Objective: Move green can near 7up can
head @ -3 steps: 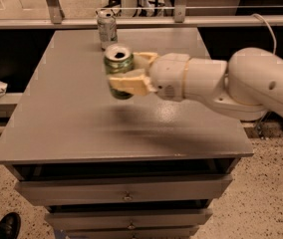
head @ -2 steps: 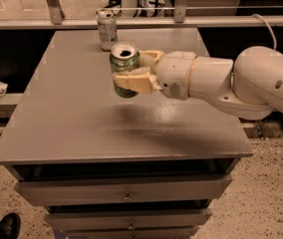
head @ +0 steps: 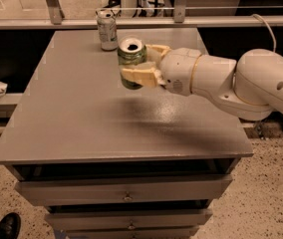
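Note:
Next, I let go of the green can on the grey table (head: pixel 128 51) beside the 7up can, near the far edge of the table.
The green can (head: pixel 130 59) is upright in my gripper (head: pixel 140 63), held above the grey table (head: pixel 81 113). My cream fingers (head: pixel 139 75) are shut on its sides, and my white arm reaches in from the right. The can's silver top with its tab hole faces up. The 7up can (head: pixel 106 29), silvery-white, stands upright at the table's far edge, up and left of the held can, with a gap between them.
The table is a grey cabinet with drawers (head: pixel 126 190) below its front edge. A metal rail (head: pixel 141 21) runs behind the far edge. A dark shoe (head: pixel 4 226) shows on the floor at bottom left.
My gripper has carried the green can farther toward the table's far edge, closer to the 7up can. The 7up can has not moved.

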Robot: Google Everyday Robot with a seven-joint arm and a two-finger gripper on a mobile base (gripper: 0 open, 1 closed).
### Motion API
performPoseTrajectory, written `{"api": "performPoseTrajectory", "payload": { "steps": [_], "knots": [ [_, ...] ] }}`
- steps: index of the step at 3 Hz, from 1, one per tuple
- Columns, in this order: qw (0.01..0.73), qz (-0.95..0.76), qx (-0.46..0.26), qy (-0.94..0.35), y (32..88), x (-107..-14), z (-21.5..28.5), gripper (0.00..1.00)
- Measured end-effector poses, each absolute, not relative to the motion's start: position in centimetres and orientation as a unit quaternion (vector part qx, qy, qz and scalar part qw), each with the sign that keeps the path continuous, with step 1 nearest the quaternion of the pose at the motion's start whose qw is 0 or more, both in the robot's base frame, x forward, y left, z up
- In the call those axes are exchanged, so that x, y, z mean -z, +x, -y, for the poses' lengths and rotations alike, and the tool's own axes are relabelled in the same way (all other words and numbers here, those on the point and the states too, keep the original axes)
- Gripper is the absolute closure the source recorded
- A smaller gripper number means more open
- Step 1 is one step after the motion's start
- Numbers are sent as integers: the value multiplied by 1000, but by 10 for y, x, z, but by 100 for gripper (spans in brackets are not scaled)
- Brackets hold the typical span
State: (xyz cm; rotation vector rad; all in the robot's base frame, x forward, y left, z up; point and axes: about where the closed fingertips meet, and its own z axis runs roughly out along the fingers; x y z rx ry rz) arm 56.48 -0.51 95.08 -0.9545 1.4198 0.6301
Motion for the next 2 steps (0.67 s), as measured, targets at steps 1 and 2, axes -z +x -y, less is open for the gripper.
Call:
{"api": "performPoseTrajectory", "payload": {
  "steps": [1, 2],
  "knots": [
    [634, -614, -248, -400, 645, -947, 32, 100],
    [631, -622, -234, -400, 711, -948, 43, 100]
  ]
}}
